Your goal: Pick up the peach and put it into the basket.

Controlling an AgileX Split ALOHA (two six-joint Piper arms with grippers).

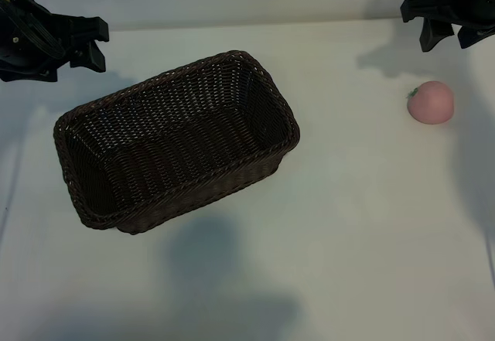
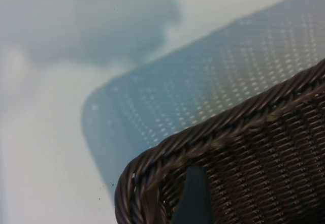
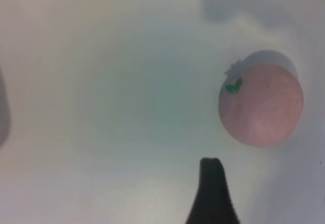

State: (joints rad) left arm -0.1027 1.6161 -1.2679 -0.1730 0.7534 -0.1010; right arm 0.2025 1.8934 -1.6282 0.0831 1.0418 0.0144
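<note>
I should grip the rim of the basket's short side (image 1: 63,158) farthest from the peach with my left gripper, to shift the basket.
The peach (image 1: 431,103) is a small pale-pink fruit with a green stem spot, lying on the white table at the right. In the right wrist view the peach (image 3: 261,104) lies just beyond one dark finger (image 3: 212,193), not touching it. My right gripper (image 1: 447,38) hovers open and empty above the table, behind the peach. The dark-brown wicker basket (image 1: 272,92) sits left of centre and has nothing in it. My left gripper (image 1: 94,43) hangs open at the far left, behind the basket's corner. One finger (image 2: 195,198) shows over the braided rim (image 2: 213,132).
The white table (image 1: 363,233) stretches bare in front of and between the basket and the peach. Arm shadows fall on it at the front and near the back right corner.
</note>
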